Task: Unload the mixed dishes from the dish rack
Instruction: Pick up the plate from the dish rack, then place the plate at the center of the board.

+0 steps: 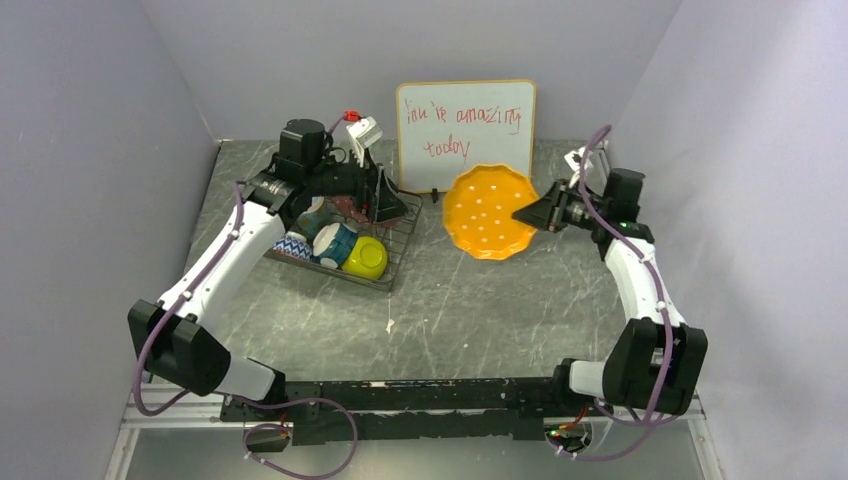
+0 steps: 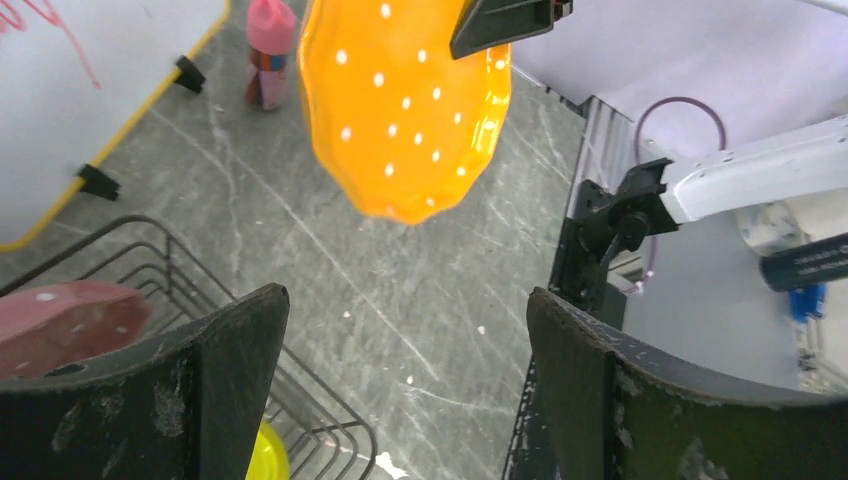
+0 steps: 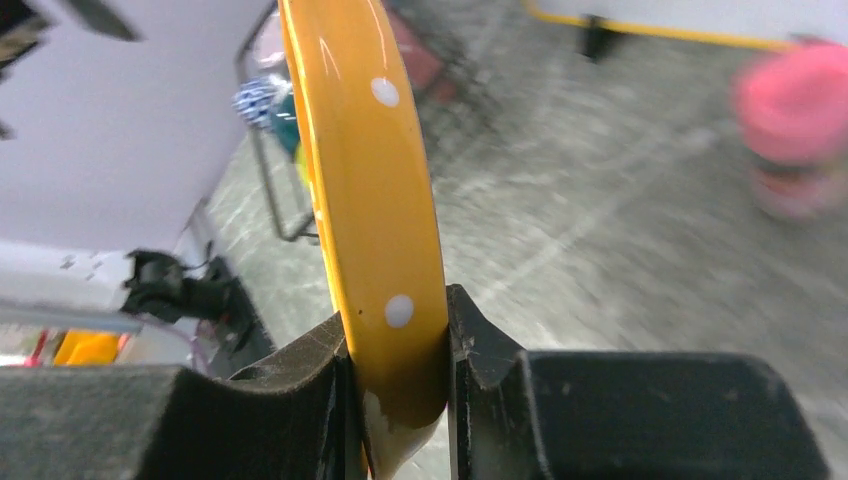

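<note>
Next, my right gripper releases the orange-yellow plate so that it lies flat on the table (image 1: 552,241), just in front of the small pink bottle. The plate is now held by its edge above the table.
My right gripper (image 1: 522,213) is shut on the rim of the orange-yellow plate (image 1: 489,211), holding it up on edge above the table right of the rack. The plate also shows in the left wrist view (image 2: 405,100) and the right wrist view (image 3: 370,180), pinched between the fingers (image 3: 480,345). The black wire dish rack (image 1: 398,252) at the left holds the yellow bowl (image 1: 365,257), the blue-patterned bowl (image 1: 294,246), a blue mug (image 1: 333,243) and the pink speckled plate (image 2: 65,315). My left gripper (image 2: 405,330) is open and empty above the rack's far right corner.
The white board with red writing (image 1: 465,132) stands at the back, behind the held plate. The small pink bottle (image 2: 269,50) stands by the board's foot. Grey walls close in on both sides.
</note>
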Controlling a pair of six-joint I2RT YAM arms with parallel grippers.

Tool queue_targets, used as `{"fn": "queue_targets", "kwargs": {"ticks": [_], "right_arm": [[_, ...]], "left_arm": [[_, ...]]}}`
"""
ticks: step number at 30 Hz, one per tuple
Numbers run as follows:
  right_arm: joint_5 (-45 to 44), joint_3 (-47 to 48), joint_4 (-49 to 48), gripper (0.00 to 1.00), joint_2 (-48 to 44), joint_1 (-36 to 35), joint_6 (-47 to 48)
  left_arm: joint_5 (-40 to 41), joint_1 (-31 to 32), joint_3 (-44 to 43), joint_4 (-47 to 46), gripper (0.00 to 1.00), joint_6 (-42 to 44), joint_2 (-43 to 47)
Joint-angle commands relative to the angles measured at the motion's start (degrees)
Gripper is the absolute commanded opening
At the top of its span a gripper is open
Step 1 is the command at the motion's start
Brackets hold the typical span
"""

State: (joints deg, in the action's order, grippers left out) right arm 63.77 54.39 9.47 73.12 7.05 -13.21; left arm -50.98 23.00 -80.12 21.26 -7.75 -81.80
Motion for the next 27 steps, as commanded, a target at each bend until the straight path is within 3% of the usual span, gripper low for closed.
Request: {"fn": "queue_targets", "kwargs": {"ticks": [1,8,11,27], "right_arm": [[-0.3,1.5,15.4,0.0,-2.3,8.8,14.1],[-2.2,3.5,30.8,0.0,4.8,24.7,26.9],[-4.1,4.5,31.8,0.0,10.0,28.0,26.9],[-6.4,9.2,19.8,0.0,27.3,28.9,14.4]], "left_arm": [[6.8,-0.2,-4.7,7.8,0.94,9.3,4.3],[9.5,-0.2,-3.5,8.9,0.94,12.1,6.6],[10.2,-0.2,-2.9,8.7,0.94,12.3,7.0],[12.5,-0.2,-1.5,8.3,0.94,13.0,7.4]]}}
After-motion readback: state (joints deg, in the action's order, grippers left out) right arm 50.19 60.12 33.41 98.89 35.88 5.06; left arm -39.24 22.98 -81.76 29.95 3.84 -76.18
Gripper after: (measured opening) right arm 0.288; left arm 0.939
